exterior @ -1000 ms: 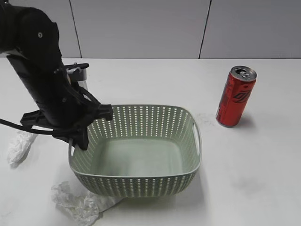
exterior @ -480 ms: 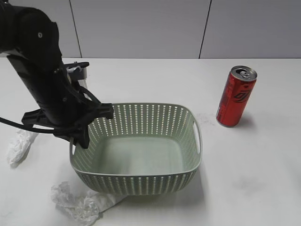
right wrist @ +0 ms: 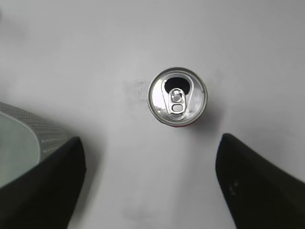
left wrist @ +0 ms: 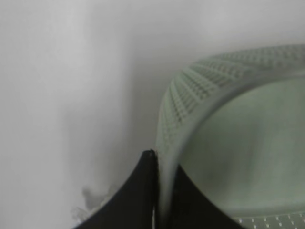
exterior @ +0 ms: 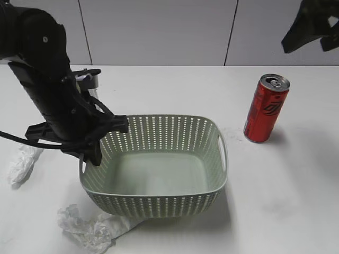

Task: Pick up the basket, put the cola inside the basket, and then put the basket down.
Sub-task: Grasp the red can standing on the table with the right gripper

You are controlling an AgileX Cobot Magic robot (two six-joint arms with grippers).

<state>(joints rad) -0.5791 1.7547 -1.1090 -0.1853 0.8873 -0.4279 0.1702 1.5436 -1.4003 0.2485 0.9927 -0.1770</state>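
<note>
Next, my right gripper closes its fingers on the upper sides [exterior: 271,94] [right wrist: 177,98] of the red cola can, a little way below the can's silver top.
The pale green slotted basket [exterior: 159,166] is in the middle of the white table, its left side lifted slightly. My left gripper [exterior: 91,157] is shut on the basket's left wall; in the left wrist view the wall [left wrist: 167,143] runs between the two black fingers [left wrist: 161,164]. The red cola can [exterior: 265,108] stands upright to the right of the basket. The right wrist view looks straight down on its silver top [right wrist: 177,96]. My right gripper [right wrist: 150,143] is open and empty, high above the can; it shows at the top right of the exterior view [exterior: 312,24].
Crumpled white plastic lies in front of the basket's left corner [exterior: 87,228] and at the far left edge [exterior: 21,161]. A small clear container [exterior: 87,82] stands behind my left arm. A grey panelled wall [exterior: 159,32] closes the back of the table.
The basket has risen slightly on its left side with my left gripper. My right gripper has come into the exterior view at the top right, above the can.
</note>
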